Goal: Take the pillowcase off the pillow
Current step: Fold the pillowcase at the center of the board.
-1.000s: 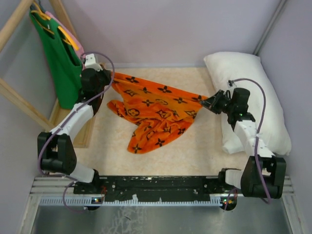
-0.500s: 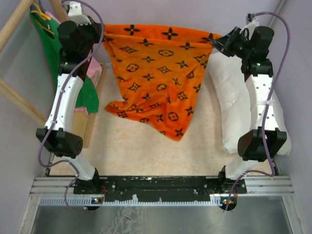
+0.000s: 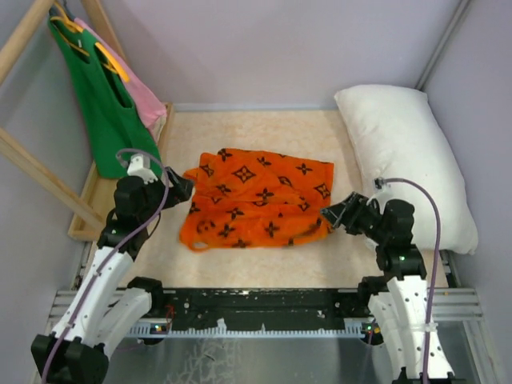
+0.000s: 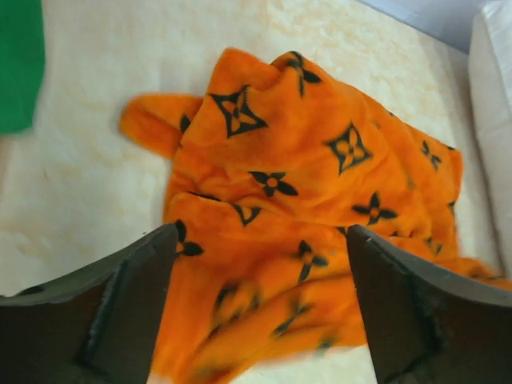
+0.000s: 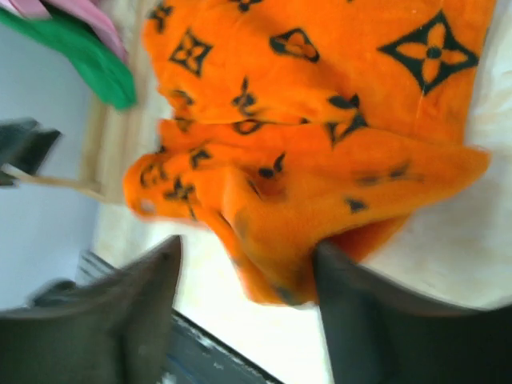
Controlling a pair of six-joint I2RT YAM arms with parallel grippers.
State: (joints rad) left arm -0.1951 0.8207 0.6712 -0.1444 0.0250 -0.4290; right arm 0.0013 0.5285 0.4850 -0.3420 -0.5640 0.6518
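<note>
The robot's left gripper will close on the end of the pillowcase's middle fold point(image 3: 198, 199) point(image 4: 184, 198), on the side closest to the green tank top.
The orange pillowcase point(image 3: 260, 198) with black motifs lies crumpled and partly spread on the table's middle, apart from the white pillow point(image 3: 404, 156) along the right wall. My left gripper point(image 3: 182, 189) hovers at the case's left edge. In the left wrist view my left gripper point(image 4: 260, 308) is open, with the pillowcase point(image 4: 304, 184) lying loose below it and the pillow point(image 4: 494, 112) at the right edge. My right gripper point(image 3: 332, 214) sits at the case's right edge. The right wrist view shows my right gripper point(image 5: 248, 308) open, the pillowcase point(image 5: 320, 136) brushing one finger point(image 5: 368, 320).
A green tank top point(image 3: 104, 104) and a pink garment point(image 3: 146, 100) hang on a wooden rack point(image 3: 36, 160) at the back left. Grey walls close in the back and both sides. The black base rail point(image 3: 256, 304) runs along the near edge.
Both arms raised the pillowcase, stretched it between them, then came down toward the near edge. Both grippers have opened and the case now lies loose on the table.
</note>
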